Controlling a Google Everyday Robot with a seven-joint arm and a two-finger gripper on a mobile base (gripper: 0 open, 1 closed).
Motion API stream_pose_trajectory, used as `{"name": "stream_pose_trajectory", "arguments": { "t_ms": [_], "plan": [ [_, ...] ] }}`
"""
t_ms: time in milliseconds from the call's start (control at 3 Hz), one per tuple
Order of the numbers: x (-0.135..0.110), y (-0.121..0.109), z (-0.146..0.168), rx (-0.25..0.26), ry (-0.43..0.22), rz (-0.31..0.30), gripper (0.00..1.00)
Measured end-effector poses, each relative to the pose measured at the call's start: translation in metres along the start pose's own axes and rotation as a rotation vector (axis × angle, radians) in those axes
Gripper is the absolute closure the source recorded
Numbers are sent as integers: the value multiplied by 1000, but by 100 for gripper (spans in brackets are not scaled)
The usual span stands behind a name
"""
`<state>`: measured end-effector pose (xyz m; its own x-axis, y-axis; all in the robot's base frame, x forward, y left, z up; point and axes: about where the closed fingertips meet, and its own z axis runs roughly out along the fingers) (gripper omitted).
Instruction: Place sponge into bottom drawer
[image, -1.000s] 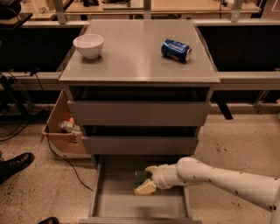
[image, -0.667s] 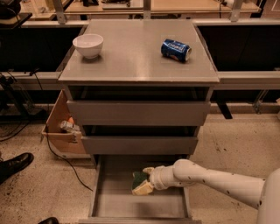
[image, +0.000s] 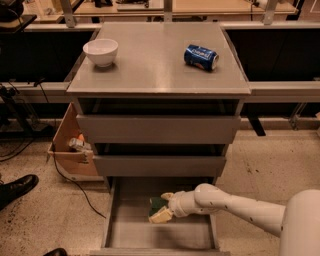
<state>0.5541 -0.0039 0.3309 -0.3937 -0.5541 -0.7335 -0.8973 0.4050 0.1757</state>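
Observation:
The robot's gripper will release the sponge, now still held well above the place where it will lie, on the middle of the open bottom drawer's grey bottom (image: 156, 219).
The bottom drawer (image: 130, 235) of the grey cabinet is pulled open and shows a plain grey tray. The sponge (image: 155, 203), dark green over yellow, sits between the fingers of my gripper (image: 161, 206), well above the drawer floor near its middle. My white arm (image: 240, 205) reaches in from the lower right. The gripper is shut on the sponge. The sponge does not touch the drawer floor.
A white bowl (image: 101, 51) and a blue soda can (image: 201, 56) lying on its side are on the cabinet top (image: 155, 70). The two upper drawers (image: 157, 129) are closed. A cardboard box (image: 70, 150) stands left of the cabinet, with a cable and a black shoe (image: 15, 187) on the floor.
My gripper with the sponge has moved a little left and further over the bottom drawer. The arm has stretched further in.

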Motion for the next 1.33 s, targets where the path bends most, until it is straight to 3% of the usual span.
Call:
{"name": "stream_pose_trajectory", "arguments": {
  "t_ms": [1333],
  "plan": [
    [88, -46, 110, 66, -49, 28, 100]
  ]
}}
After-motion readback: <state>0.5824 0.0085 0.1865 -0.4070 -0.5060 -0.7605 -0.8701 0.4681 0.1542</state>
